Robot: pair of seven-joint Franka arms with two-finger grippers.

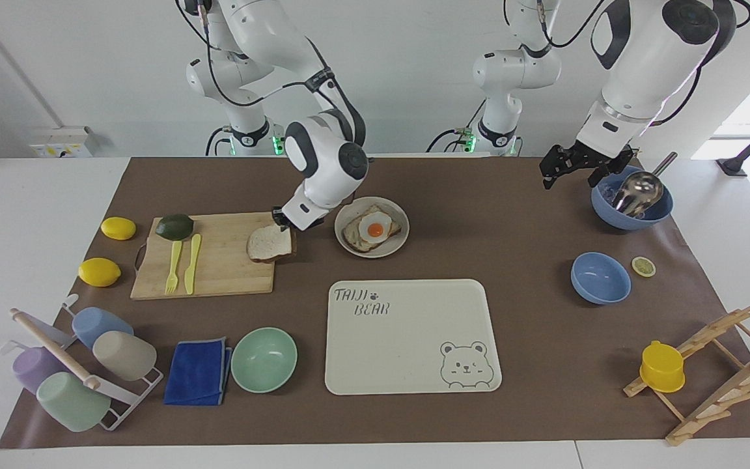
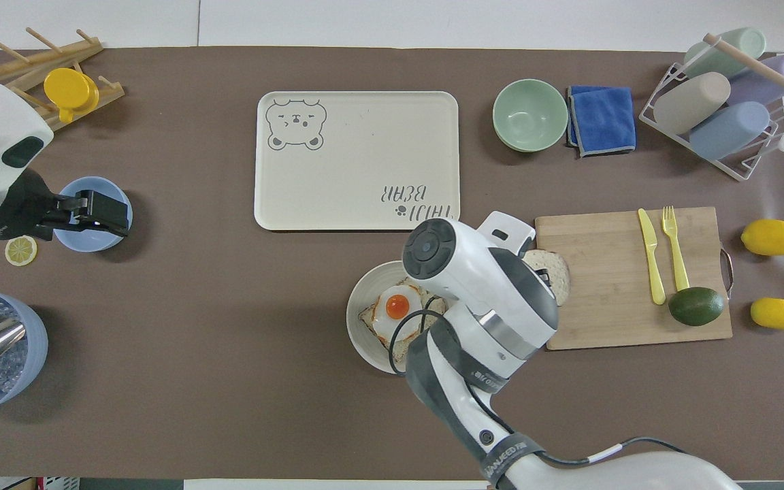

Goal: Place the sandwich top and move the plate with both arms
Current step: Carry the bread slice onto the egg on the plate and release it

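The robot's right gripper needs to release the top of the sandwich, now tilted up over the cutting board's edge, over the fried egg on the toasted slice (image 2: 414, 311).
The sandwich top (image 1: 269, 243), a pale speckled slice with a brown crust, is tilted up over the edge of the wooden cutting board (image 1: 219, 270) closest to the plate. My right gripper (image 1: 282, 222) is shut on its upper edge. In the overhead view the right wrist hides most of the sandwich top (image 2: 557, 275). Beside it, the light-grey plate (image 1: 396, 246) carries a toasted slice with a fried egg (image 1: 375, 229). My left gripper (image 1: 567, 170) waits open in the air near the small empty blue bowl.
On the cutting board lie a yellow fork and knife (image 1: 183, 264) and an avocado (image 1: 174, 226). The cream bear tray (image 1: 412, 337) lies farther from the robots than the plate. A mint-green bowl (image 1: 263, 359), blue cloth (image 1: 198, 371), cup rack (image 1: 82, 368) and two lemons are also out.
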